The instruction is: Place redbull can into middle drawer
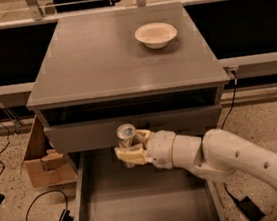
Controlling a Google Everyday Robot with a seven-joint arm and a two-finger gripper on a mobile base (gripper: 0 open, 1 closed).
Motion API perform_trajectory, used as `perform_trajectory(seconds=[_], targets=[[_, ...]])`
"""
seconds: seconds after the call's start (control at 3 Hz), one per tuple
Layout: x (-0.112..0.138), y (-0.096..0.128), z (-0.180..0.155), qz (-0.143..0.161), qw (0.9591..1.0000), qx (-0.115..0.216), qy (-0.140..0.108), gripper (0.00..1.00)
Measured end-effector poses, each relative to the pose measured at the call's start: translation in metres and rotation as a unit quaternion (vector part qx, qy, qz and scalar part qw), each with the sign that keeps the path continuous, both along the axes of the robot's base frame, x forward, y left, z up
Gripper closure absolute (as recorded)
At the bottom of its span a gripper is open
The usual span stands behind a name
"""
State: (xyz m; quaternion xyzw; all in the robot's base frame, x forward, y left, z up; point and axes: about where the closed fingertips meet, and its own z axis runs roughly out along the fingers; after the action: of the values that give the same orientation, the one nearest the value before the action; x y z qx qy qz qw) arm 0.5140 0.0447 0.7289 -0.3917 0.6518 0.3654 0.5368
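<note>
I should let go of the redbull can with my gripper on the front half of the open middle drawer's bare bottom [129, 209]. The can now hangs high above that drawer's bottom, so it needs to go almost straight down first.
The redbull can [126, 135] is a slim silvery can with a shiny top, held upright in my gripper [130, 149], whose cream fingers are shut around its body. The can hangs over the back end of the open middle drawer [140, 203], a wide grey tray with a bare floor, just in front of the closed grey drawer front [81, 135] above it. My white arm [225, 160] reaches in from the lower right.
A white bowl [156, 34] sits on the grey cabinet top [96, 57] at the back right. A cardboard box [41, 162] stands on the floor left of the cabinet. Black cables [35, 216] lie on the floor at the lower left.
</note>
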Motion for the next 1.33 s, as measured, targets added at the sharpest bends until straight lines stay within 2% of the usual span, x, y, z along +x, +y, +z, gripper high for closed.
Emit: perform_trajectory(seconds=[0.33, 0.67, 1.0, 1.33], targets=[[-0.021, -0.001, -0.078, 0.026, 0.9993, -0.016, 0.020, 1.00], [-0.032, 0.001, -0.152, 0.068, 0.9965, -0.043, 0.020, 1.00], [-0.036, 0.011, -0.211, 0.108, 0.9924, -0.057, 0.013, 1.00], [-0.039, 0.025, -0.257, 0.133, 0.9892, -0.060, 0.010, 1.00]])
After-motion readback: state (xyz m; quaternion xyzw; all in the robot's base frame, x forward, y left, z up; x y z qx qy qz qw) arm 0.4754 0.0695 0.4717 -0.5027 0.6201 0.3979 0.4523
